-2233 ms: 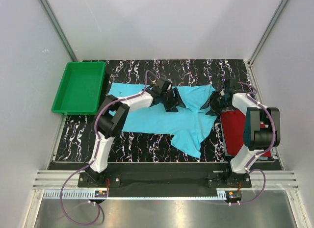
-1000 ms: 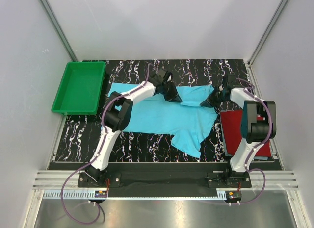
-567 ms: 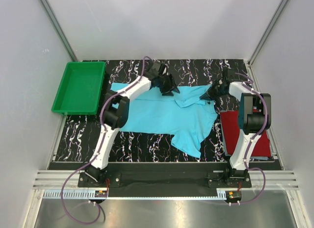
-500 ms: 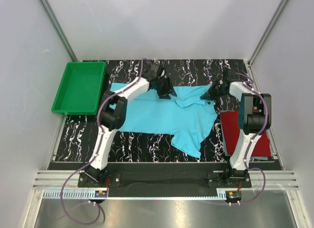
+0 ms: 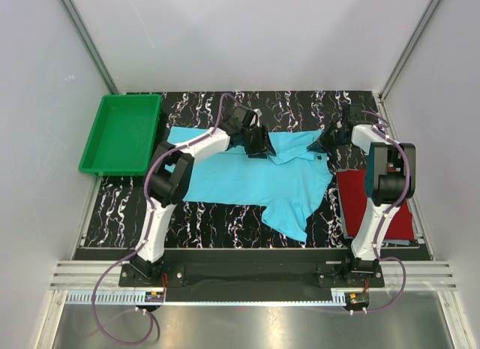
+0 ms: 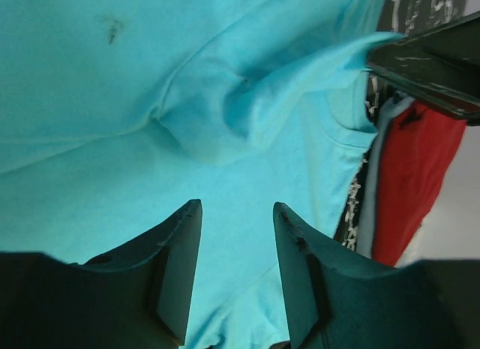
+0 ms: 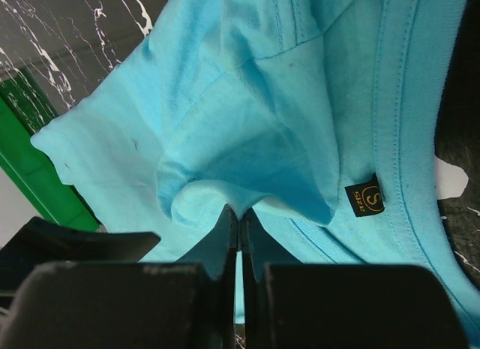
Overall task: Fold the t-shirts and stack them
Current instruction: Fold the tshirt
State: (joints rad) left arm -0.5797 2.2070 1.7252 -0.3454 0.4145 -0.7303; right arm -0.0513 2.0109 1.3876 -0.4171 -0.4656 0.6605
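The folded-in sleeve is rumpled and its loose corner is outside the left gripper's fingers, so the robot's left gripper should grab that corner (image 6: 217,150) and help spread the sleeve flat.
The turquoise t-shirt (image 5: 247,176) lies spread across the dark marbled mat, rumpled near its collar. My left gripper (image 5: 259,145) hovers over its middle, open, with only flat turquoise cloth (image 6: 150,101) showing between the fingers (image 6: 180,259). My right gripper (image 5: 328,139) is at the shirt's far right corner, shut on a raised fold of turquoise cloth (image 7: 225,161) beside the dark neck label (image 7: 364,196). The dark red t-shirt (image 5: 360,203) lies as a folded rectangle at the right, partly under the right arm; it also shows in the left wrist view (image 6: 416,176).
A green plastic tray (image 5: 120,135) sits at the mat's far left corner, and its edge (image 7: 37,176) shows in the right wrist view. Grey walls close in on both sides. Bare mat (image 5: 210,221) shows in front of the turquoise shirt.
The left gripper has partly closed over the turquoise cloth, which now lies flat beneath it. The right gripper has moved and closed on the cloth.
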